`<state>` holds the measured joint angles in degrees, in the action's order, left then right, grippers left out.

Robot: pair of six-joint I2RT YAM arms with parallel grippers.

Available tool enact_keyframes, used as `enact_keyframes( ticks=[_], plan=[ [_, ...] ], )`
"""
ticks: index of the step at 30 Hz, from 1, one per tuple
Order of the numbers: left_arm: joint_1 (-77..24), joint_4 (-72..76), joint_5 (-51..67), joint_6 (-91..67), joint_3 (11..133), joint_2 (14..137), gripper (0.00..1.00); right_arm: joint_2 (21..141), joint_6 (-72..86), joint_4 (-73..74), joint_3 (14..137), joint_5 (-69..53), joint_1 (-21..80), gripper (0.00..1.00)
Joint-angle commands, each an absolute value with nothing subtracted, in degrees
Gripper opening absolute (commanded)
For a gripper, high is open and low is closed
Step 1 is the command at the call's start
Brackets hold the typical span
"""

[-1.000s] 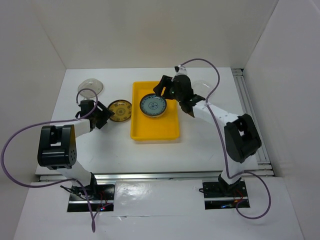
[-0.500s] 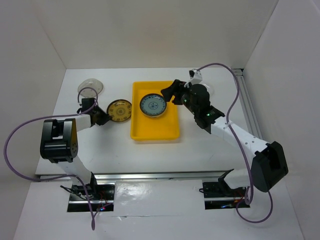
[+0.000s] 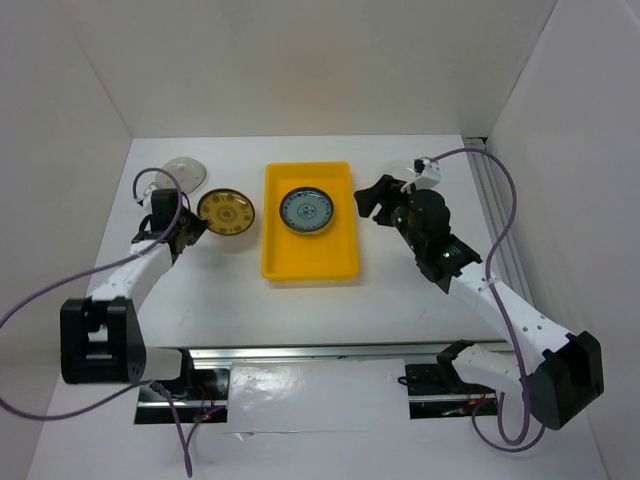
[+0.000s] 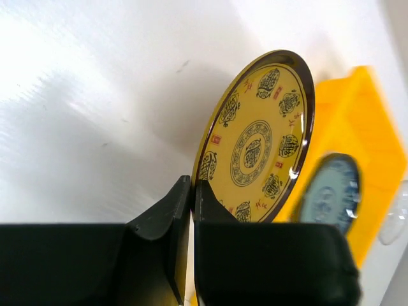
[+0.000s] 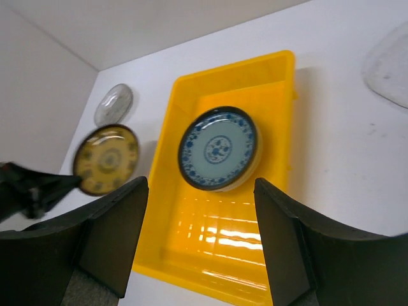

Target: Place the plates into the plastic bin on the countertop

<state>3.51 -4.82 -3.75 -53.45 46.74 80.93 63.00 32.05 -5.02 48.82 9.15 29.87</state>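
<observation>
My left gripper is going to release the yellow-and-brown patterned plate on top of the blue-patterned plate point(image 3: 307, 209) point(image 4: 331, 192) in the yellow plastic bin. The yellow-and-brown plate is now tilted up off the countertop.
My left gripper point(image 3: 187, 228) point(image 4: 192, 191) is shut on the near rim of a yellow-and-brown patterned plate point(image 3: 225, 211) point(image 4: 258, 140), which stands tilted up off the white countertop point(image 3: 200, 290), left of the yellow plastic bin point(image 3: 310, 255) point(image 5: 223, 223). A blue-patterned plate point(image 3: 306, 210) point(image 5: 218, 148) lies in the bin's far half. My right gripper point(image 3: 368, 198) point(image 5: 201, 185) hangs open and empty to the right of the bin. The right wrist view also shows the yellow plate point(image 5: 106, 159).
A clear glass plate point(image 3: 185, 170) point(image 5: 114, 104) lies at the far left of the countertop. Another clear plate point(image 5: 389, 64) lies right of the bin. White walls close in the back and both sides.
My left gripper has shut on the yellow plate's rim and tipped it up, shifting slightly left and away. My right arm has pulled back from over the bin to its right side.
</observation>
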Motion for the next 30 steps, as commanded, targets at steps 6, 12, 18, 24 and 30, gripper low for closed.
enact_keyframes(
  ticks=[6, 12, 18, 24, 30],
  plan=[
    [-2.54, -1.59, -4.76, -52.57, 47.01, 69.60, 0.00, 55.11, 30.24, 3.96, 43.60, 15.03, 24.18, 0.77],
    [-8.78, 4.39, 9.66, -48.78, 57.79, 83.03, 0.00, 53.18, 28.92, 7.47, 42.98, 13.28, 18.29, 0.78],
    [-13.09, 1.41, 10.29, -48.25, 68.19, 96.23, 0.00, 53.70, 29.88, 8.53, 40.17, 11.19, 10.74, 0.78],
    [-14.85, -1.93, 8.36, -47.64, 72.86, 102.30, 0.00, 54.23, 29.88, 8.00, 39.02, 8.00, 6.95, 0.78],
    [-14.85, -2.46, 7.64, -47.64, 72.25, 104.06, 0.57, 55.98, 29.88, 6.86, 39.02, 7.47, 4.58, 0.78]
  ],
)
